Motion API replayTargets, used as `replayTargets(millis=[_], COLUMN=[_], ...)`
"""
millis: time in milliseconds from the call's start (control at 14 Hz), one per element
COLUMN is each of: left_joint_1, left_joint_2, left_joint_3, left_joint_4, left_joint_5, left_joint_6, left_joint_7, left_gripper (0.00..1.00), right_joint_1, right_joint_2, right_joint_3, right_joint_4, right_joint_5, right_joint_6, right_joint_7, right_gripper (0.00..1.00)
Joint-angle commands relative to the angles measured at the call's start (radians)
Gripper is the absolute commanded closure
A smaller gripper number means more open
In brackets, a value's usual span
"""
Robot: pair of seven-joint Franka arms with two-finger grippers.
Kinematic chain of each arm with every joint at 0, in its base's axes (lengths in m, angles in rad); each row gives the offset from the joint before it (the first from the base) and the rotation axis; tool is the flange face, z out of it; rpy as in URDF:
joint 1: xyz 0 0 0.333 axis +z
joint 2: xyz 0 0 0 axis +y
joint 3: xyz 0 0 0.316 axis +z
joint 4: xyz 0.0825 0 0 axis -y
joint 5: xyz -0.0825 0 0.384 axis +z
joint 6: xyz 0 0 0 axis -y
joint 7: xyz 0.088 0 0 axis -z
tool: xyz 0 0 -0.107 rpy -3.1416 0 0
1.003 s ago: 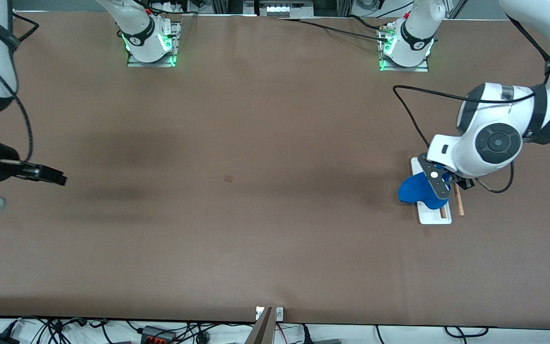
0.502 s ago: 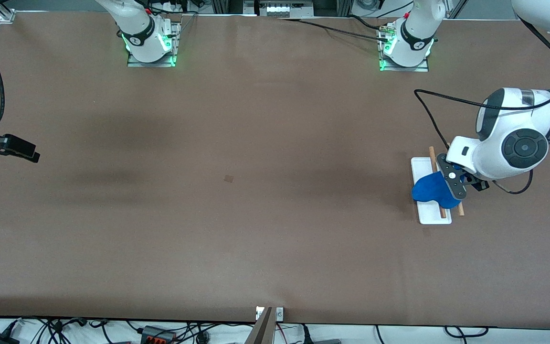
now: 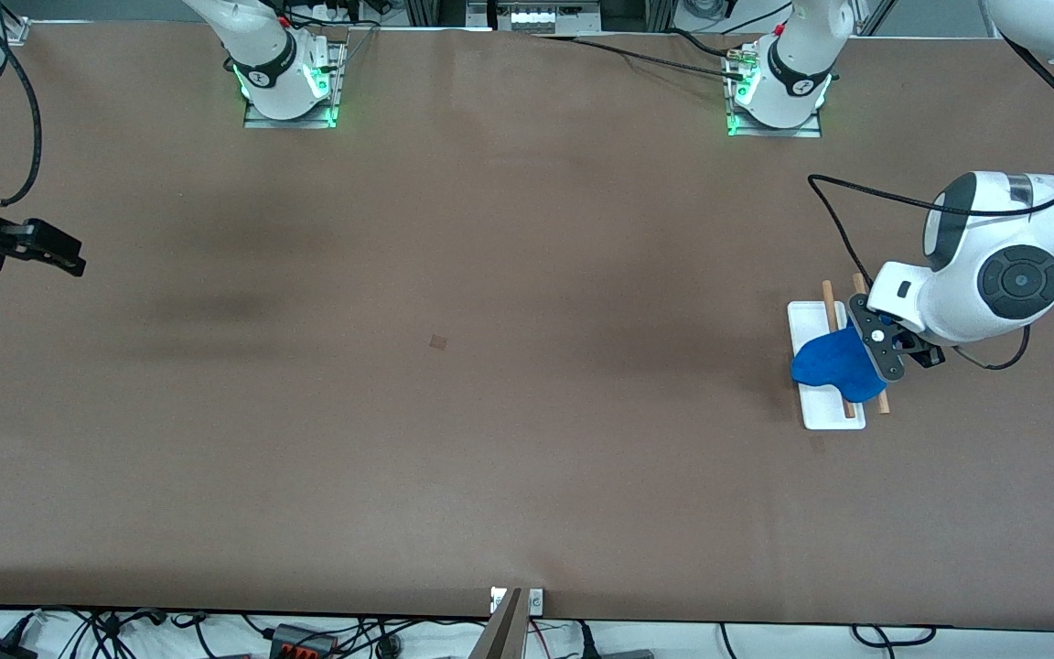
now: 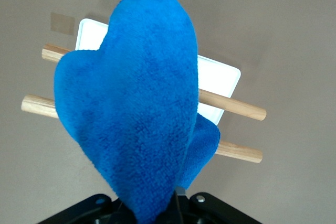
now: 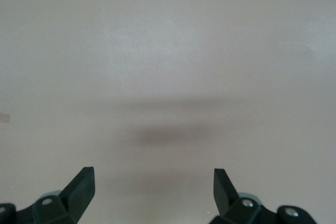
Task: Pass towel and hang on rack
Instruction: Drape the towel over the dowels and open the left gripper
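Next, my left gripper releases the blue towel, which now hangs over the rack, across both wooden rods (image 3: pixel 845 366) (image 4: pixel 134 95), above the white base of the rack.
The royal-blue fuzzy towel (image 3: pixel 833 364) hangs from my left gripper (image 3: pixel 879 352), which is shut on its edge over the rack (image 3: pixel 824 403) at the left arm's end of the table. In the left wrist view the towel (image 4: pixel 131 114) drapes across both wooden rods (image 4: pixel 231 104) above the white base (image 4: pixel 218 77). The rods (image 3: pixel 826 297) stick out from under the towel. My right gripper (image 3: pixel 56 252) is open and empty, over the bare table at the right arm's end; its fingertips (image 5: pixel 81 182) show wide apart in the right wrist view.
A small dark patch (image 3: pixel 438 342) marks the brown table (image 3: pixel 490 412) near its middle. Both arm bases (image 3: pixel 289 82) stand along the edge farthest from the front camera. Cables (image 3: pixel 307 636) lie off the table's nearest edge.
My left gripper has carried the towel farther over the rack toward the left arm's end. My right gripper has pulled back toward the right arm's end of the table.
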Motion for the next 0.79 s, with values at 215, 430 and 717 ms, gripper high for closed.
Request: replayTargets(millis=[215,430,717], left_joint_1=[0.014,0.043,0.06], left_joint_2=[-0.026,-0.023,-0.017], left_joint_3=[-0.009,-0.009,-0.009], left_joint_4=[-0.032,-0.034,-0.032], left_joint_5=[0.024,0.024,0.022], left_joint_6=[0.018,0.061,0.076], left_joint_7=[0.02,0.091,0.138], left_gripper=[0.84,0.91,0.98], right_joint_1=[0.013,0.013,0.009], right_joint_2=[-0.035,-0.042,-0.018], right_joint_3=[-0.008,-0.005,-0.01], right_joint_4=[-0.05,-0.047,-0.001], right_joint_5=[-0.007,-0.006,0.005], right_joint_6=[0.033,0.027,0.021], right_joint_7=[-0.015,-0.028,-0.055], right_gripper=[0.0,0.0,0.0])
